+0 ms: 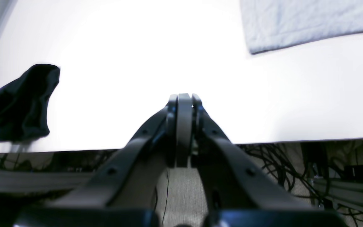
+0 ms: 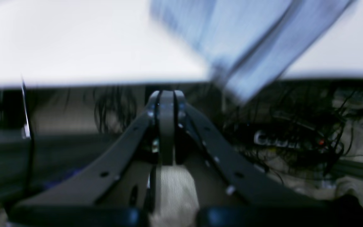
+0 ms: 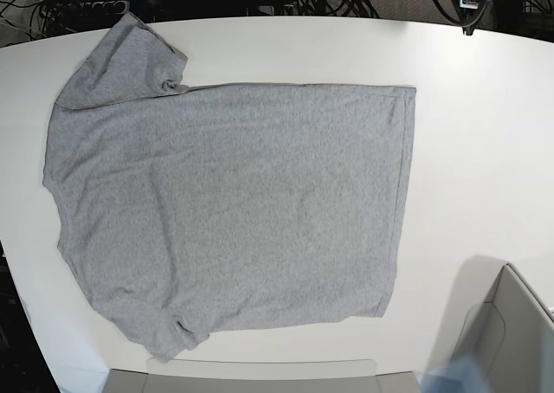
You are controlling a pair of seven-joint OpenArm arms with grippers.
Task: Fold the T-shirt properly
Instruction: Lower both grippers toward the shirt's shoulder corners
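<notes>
The T-shirt's side edge point(image 3: 380, 94) point(image 1: 288, 41), just in from the hem corner closest to the grippers, should be grabbed next by my left gripper.
The heather-grey T-shirt point(image 3: 234, 202) lies spread flat, plain side up, on the white table point(image 3: 485, 151), with its sleeves at the left and its hem at the right. My left gripper point(image 1: 184, 98) is shut and empty above the table's edge. A corner of the shirt point(image 1: 295, 22) lies far ahead of it to the right. My right gripper point(image 2: 166, 94) is shut and empty, off the table's edge. A blurred part of the shirt point(image 2: 247, 41) shows ahead of it to the right. Neither gripper touches the shirt.
A dark, limp object point(image 1: 17, 104) sits at the table's edge, left of my left gripper. A grey box-like shape point(image 3: 511, 332) stands at the front right corner. Cables point(image 2: 295, 132) hang below the far table edge.
</notes>
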